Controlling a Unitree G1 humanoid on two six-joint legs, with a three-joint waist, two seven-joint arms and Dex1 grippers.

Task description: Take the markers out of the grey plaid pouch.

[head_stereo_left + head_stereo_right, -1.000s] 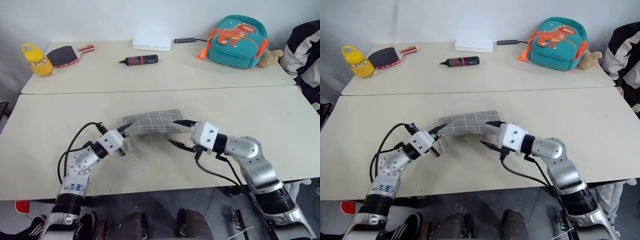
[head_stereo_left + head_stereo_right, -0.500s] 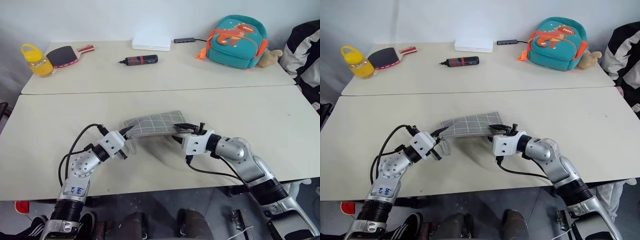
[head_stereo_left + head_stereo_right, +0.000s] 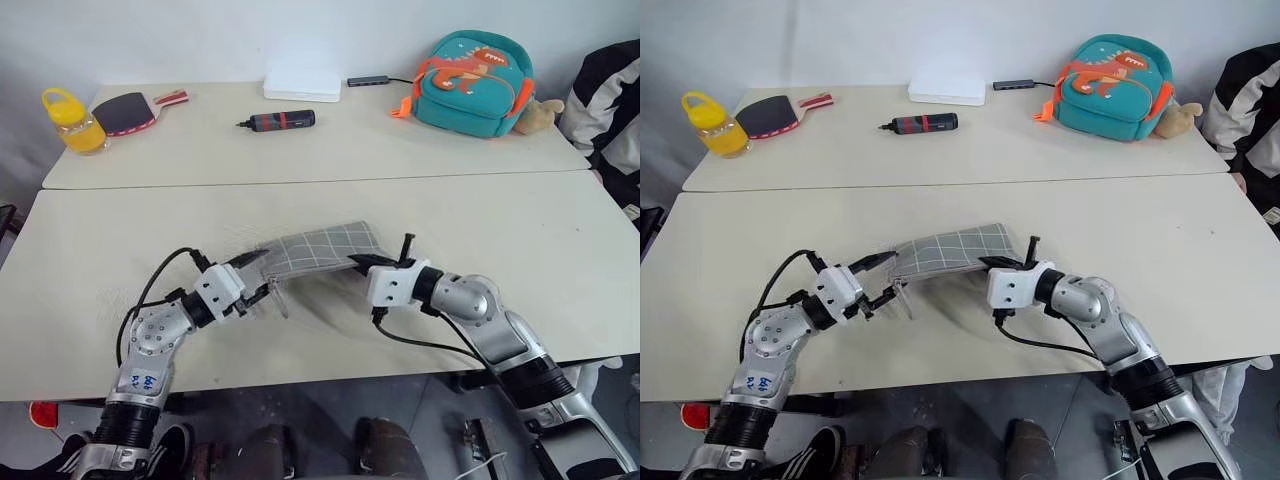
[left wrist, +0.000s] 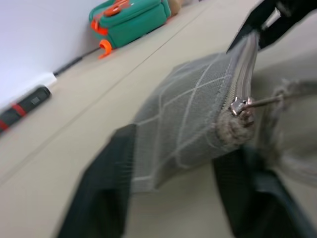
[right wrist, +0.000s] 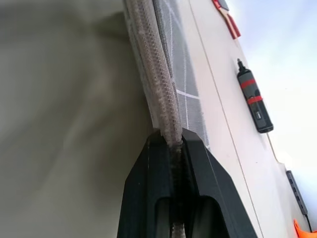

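The zipper pull is far from my right gripper. My left gripper will pinch the pouch's corner (image 4: 190, 156) beside the pull before my right gripper takes the pull.
The grey plaid pouch (image 3: 325, 247) hangs slightly raised over the near table between my two grippers, its right end a little higher than its left. My right gripper (image 3: 362, 262) is shut on the zipper edge (image 5: 166, 106) at the right end. At the left end my left gripper (image 3: 257, 277) is open, its fingers (image 4: 101, 191) standing apart on either side of the pouch's end (image 4: 198, 119). The zipper pull (image 4: 240, 105) sits at that end and the grey wrist loop (image 3: 276, 297) dangles below it. The markers are hidden.
On the far table lie a black cylinder with red bands (image 3: 283, 121), a white box (image 3: 302, 86), a teal dinosaur backpack (image 3: 470, 82), a table-tennis paddle (image 3: 128, 111) and a yellow bottle (image 3: 72, 120). A person's striped sleeve (image 3: 612, 95) shows at the right edge.
My right gripper has shut on the pouch's right end. The left gripper has opened and let go of the left end. The pouch has tilted and its loop now dangles.
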